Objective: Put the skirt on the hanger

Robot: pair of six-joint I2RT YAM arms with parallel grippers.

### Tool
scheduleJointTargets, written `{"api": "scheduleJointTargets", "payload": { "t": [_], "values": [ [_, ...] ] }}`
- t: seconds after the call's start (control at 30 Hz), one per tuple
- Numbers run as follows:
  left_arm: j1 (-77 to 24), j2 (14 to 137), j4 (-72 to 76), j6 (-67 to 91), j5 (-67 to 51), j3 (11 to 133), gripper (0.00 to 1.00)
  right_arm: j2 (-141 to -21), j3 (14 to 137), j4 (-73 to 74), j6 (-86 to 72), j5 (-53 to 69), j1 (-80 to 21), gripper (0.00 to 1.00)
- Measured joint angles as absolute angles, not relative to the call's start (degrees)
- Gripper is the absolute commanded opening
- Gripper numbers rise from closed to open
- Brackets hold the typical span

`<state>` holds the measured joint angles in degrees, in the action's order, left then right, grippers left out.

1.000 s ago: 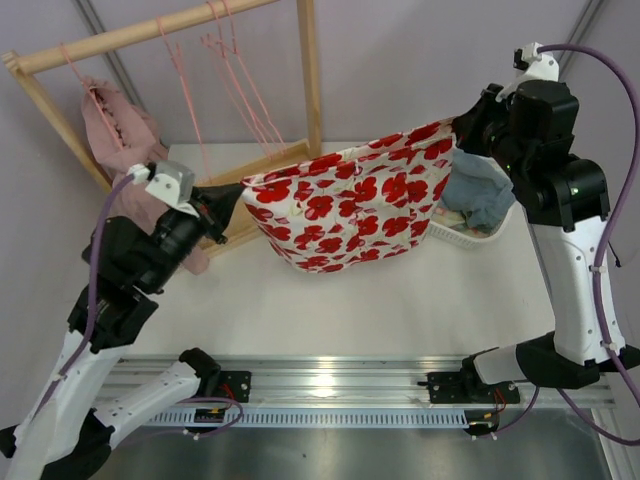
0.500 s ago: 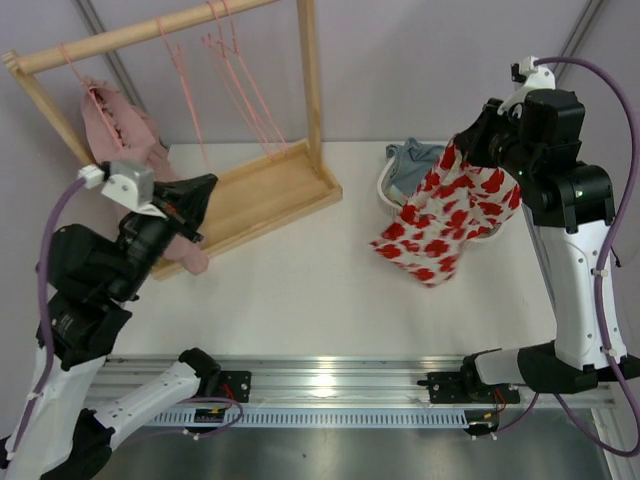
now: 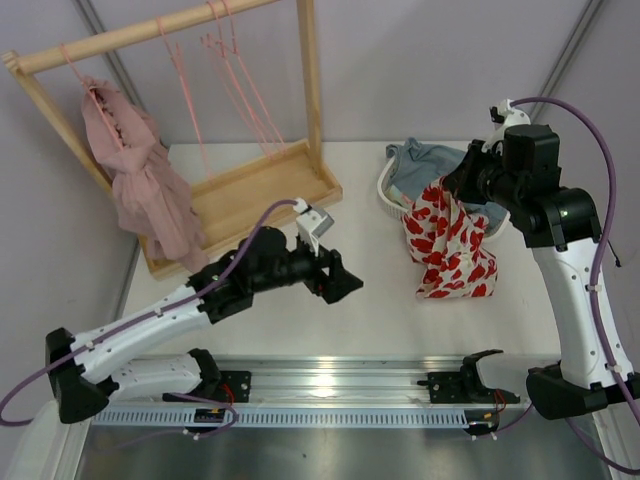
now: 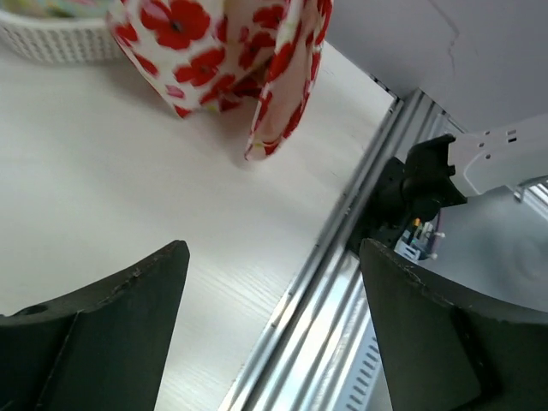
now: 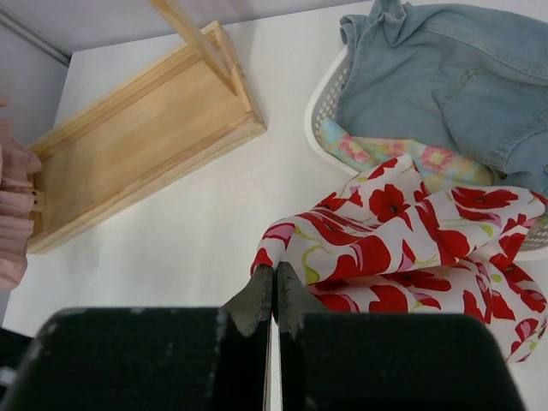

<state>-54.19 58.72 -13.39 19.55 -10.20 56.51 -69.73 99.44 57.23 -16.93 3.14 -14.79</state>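
Observation:
Next, I need to move my left gripper to the skirt's lower corner (image 3: 420, 294) (image 4: 259, 152), the one nearest that gripper, and close it there to stretch the skirt's edge.
The skirt (image 3: 450, 245), white with big red flowers, hangs bunched from my right gripper (image 3: 458, 183) in front of the basket, its lower end down at the table. In the right wrist view the gripper (image 5: 275, 272) is shut on a corner of the skirt (image 5: 411, 248). My left gripper (image 3: 345, 285) reaches low over the middle of the table, open and empty, well left of the cloth. Its wrist view shows the skirt (image 4: 214, 51) ahead, beyond the gripper (image 4: 272, 247). Thin pink hangers (image 3: 183, 80) hang on the rack's top bar.
The wooden rack (image 3: 310, 80) stands at the back left with its tray base (image 3: 250, 195). A dusty-pink garment (image 3: 140, 190) hangs at its left end. A white basket (image 3: 390, 190) with blue-grey cloth (image 3: 430, 160) sits behind the skirt. The metal rail (image 3: 330, 385) runs along the near edge.
My left gripper let go of the skirt, opened, and swung down over the table's middle. The skirt, earlier stretched between both grippers, swung right and now hangs from the right gripper alone.

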Motion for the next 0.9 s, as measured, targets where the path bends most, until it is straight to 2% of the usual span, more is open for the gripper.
{"api": "scheduleJointTargets", "payload": {
  "t": [0.3, 0.67, 0.9],
  "values": [
    [-60.4, 71.3, 6.0, 32.6, -3.9, 47.6, 0.82, -69.4, 99.5, 56.9, -18.9, 3.7, -15.4, 0.0],
    [-60.3, 93.7, 17.9, 52.2, 1.5, 49.5, 0.81, -68.5, 98.3, 54.3, -20.9, 6.5, -15.6, 0.0],
    [-58.4, 100.9, 25.4, 57.7, 1.1, 51.8, 0.76, -67.9, 98.3, 54.1, -21.0, 7.1, -15.6, 0.0]
  ]
}}
